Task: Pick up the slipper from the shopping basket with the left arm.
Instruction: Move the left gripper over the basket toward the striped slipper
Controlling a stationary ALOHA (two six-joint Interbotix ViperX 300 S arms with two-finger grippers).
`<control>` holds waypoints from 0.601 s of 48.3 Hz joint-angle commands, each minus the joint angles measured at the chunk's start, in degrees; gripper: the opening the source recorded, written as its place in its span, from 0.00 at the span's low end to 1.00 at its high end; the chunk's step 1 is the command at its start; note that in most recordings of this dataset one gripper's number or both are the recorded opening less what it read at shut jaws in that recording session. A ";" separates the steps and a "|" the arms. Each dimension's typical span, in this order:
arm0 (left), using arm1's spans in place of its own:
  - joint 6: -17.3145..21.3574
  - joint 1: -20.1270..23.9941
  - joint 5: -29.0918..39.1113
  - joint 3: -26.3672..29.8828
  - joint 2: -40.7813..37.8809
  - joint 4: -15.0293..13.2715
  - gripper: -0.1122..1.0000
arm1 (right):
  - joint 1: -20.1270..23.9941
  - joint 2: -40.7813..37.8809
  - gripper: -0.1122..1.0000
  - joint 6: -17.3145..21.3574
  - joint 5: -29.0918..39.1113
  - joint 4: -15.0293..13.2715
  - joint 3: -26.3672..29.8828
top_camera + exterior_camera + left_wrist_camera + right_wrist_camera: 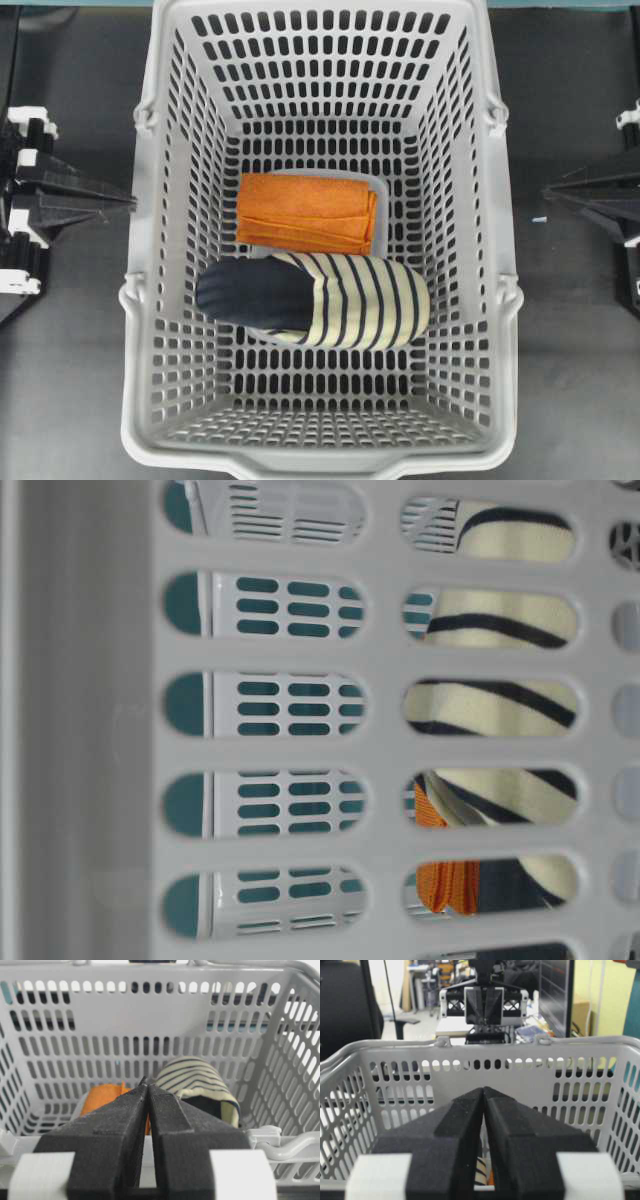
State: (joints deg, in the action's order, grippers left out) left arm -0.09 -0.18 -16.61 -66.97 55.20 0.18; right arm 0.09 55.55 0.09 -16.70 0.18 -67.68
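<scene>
Next, I close my left gripper on the middle of the striped top's edge (324, 299) (206, 1091) on the slipper, where that edge meets the navy heel.
The slipper (330, 300), cream with navy stripes and a dark navy heel, lies on the floor of the light-grey shopping basket (320, 462), heel toward the left. It also shows in the left wrist view (192, 1077) and through the wall slots at table level (490, 620). My left gripper (130, 200) is shut and empty, outside the basket's left wall, pointing in over the rim (146, 1082). My right gripper (548, 192) is shut and empty, outside the right wall (483, 1090).
A folded orange cloth (305, 212) lies in the basket just behind the slipper, touching it; it also shows in the left wrist view (102, 1097). The tall perforated basket walls (150, 1020) stand between both grippers and the slipper. The table is dark.
</scene>
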 commanded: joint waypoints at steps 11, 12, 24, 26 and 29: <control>-1.93 -0.35 17.31 14.33 -5.45 2.37 0.10 | -0.79 -0.62 0.10 1.41 4.48 1.14 0.88; -1.93 -0.44 18.90 15.56 -6.15 2.37 0.10 | -0.79 -0.53 0.10 1.58 4.83 1.14 0.88; -0.97 -1.05 35.33 29.62 -17.40 2.37 0.10 | -1.05 1.05 0.11 2.02 7.47 1.14 1.23; -0.70 -1.32 37.18 31.73 -19.51 2.37 0.10 | -1.05 1.41 0.11 2.02 8.00 1.05 1.23; -0.70 -1.41 39.55 34.45 -22.32 2.37 0.10 | -0.97 1.93 0.15 2.11 8.96 1.05 1.41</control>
State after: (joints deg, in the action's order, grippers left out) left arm -0.70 -1.23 20.21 -37.27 35.86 2.37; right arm -0.79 57.22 2.11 -8.44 1.05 -67.68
